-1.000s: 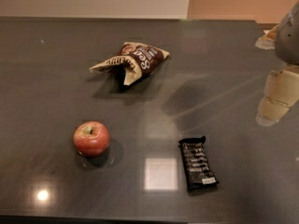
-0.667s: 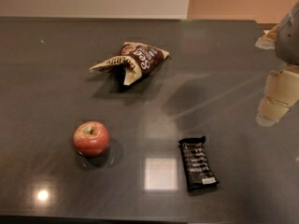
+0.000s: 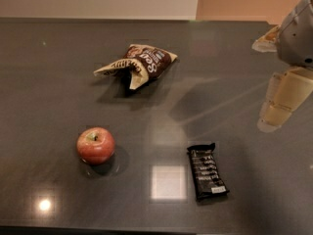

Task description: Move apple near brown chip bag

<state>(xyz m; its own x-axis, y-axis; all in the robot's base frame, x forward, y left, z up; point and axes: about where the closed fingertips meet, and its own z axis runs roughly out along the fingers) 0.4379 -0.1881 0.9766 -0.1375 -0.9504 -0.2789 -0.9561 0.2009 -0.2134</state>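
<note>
I will go to the red apple next and close my gripper on the apple's side (image 3: 107, 147) facing the black bar wrapper.
The red apple (image 3: 96, 145) with a yellowish patch at its stem sits on the dark table at front left. The brown chip bag (image 3: 139, 63), creased, with white lettering and tan edges, lies farther back near the middle. The two are well apart. My gripper (image 3: 268, 82) hangs above the table at the far right edge, far from both. Its pale fingers (image 3: 282, 99) stand apart and nothing is between them.
A flat black bar wrapper (image 3: 207, 171) lies at front right, below the gripper's side. The dark glossy table (image 3: 49, 72) shows light reflections near its front edge. A pale wall runs behind the table's back edge.
</note>
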